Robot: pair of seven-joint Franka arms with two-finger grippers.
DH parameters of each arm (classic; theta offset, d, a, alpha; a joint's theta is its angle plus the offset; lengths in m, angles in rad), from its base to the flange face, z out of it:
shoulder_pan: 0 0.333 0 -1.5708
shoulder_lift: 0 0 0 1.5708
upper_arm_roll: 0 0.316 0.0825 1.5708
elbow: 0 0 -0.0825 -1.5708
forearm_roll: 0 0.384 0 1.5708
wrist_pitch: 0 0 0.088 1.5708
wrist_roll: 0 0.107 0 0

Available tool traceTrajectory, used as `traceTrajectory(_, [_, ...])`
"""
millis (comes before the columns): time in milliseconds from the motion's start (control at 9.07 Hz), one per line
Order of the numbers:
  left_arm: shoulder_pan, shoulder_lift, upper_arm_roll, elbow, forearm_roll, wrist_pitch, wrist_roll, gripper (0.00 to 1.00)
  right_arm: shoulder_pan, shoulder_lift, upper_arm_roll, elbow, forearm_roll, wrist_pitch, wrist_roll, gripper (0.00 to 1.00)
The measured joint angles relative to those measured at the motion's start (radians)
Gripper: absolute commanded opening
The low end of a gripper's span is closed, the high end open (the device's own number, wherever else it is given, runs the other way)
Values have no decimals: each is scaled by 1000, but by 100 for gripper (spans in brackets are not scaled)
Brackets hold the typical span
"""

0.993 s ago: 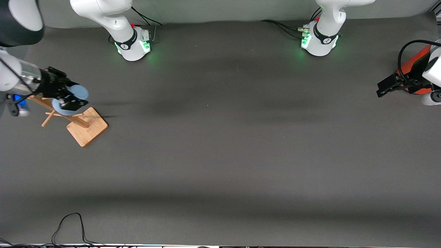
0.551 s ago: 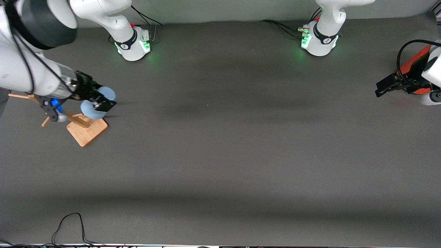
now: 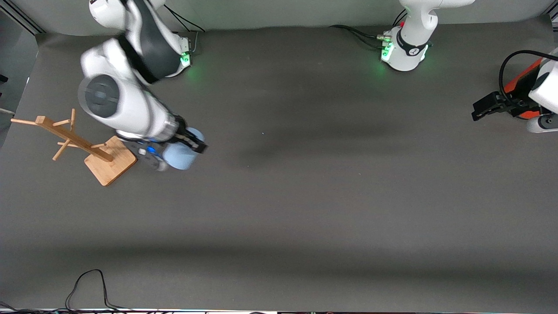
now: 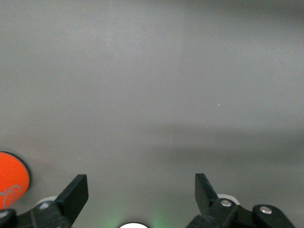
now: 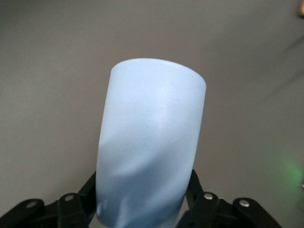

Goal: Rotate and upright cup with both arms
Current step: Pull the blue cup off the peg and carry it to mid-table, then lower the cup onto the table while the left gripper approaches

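Note:
My right gripper will put the light-blue cup down on the bare middle of the table [image 3: 305, 181], well clear of the wooden rack.
The light-blue cup [image 3: 178, 158] hangs in the air, lying on its side in my right gripper [image 3: 188, 145], over the table just past the wooden rack's base toward the table's middle. In the right wrist view the cup [image 5: 152, 137] fills the space between the black fingers [image 5: 195, 183], and my right gripper [image 5: 142, 184] is shut on its lower body. My left gripper [image 3: 482, 110] waits at the left arm's end of the table. It stands open in the left wrist view [image 4: 140, 191], with nothing between its fingers.
A wooden peg rack [image 3: 69, 137] on a square base [image 3: 111, 165] stands at the right arm's end of the table. An orange-red object [image 3: 521, 83] sits by the left gripper, its rounded edge showing in the left wrist view [image 4: 12, 178]. A black cable [image 3: 87, 283] lies along the near edge.
My right arm has swung away from the rack's pegs toward the table's middle, carrying the cup with it. The left arm has barely moved.

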Motion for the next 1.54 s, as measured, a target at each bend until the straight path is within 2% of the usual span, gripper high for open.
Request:
traceTrajectory(331, [-7,21,-3,-2,-2,-19,4,100,143,238,2,148,22,199,2,26])
traceTrajectory(662, [-20,57,-13,-3,-2,-85,6,100,280,421,3,175,29,477,20,26])
traceTrajectory(882, [-29,108,-15,2,-11,-108,7,100,376,500,1,198,29,630,39,31])
traceTrajectory(993, [-32,152,-18,18,-51,-109,7,100,423,539,-5,221,27,683,58,38])
traceTrajectory(1103, [-32,205,-21,44,-106,-110,5,100,458,580,-16,250,4,702,92,53])
traceTrajectory(1324, [-33,331,-23,126,-163,-110,-26,100,478,646,-21,288,-73,726,162,75])
traceTrajectory(1434, [-33,392,-23,159,-186,-112,-55,100,477,657,-26,294,-82,735,167,76])
traceTrajectory(1544, [-33,448,-23,181,-202,-113,-69,100,474,656,-34,296,-83,735,167,100])
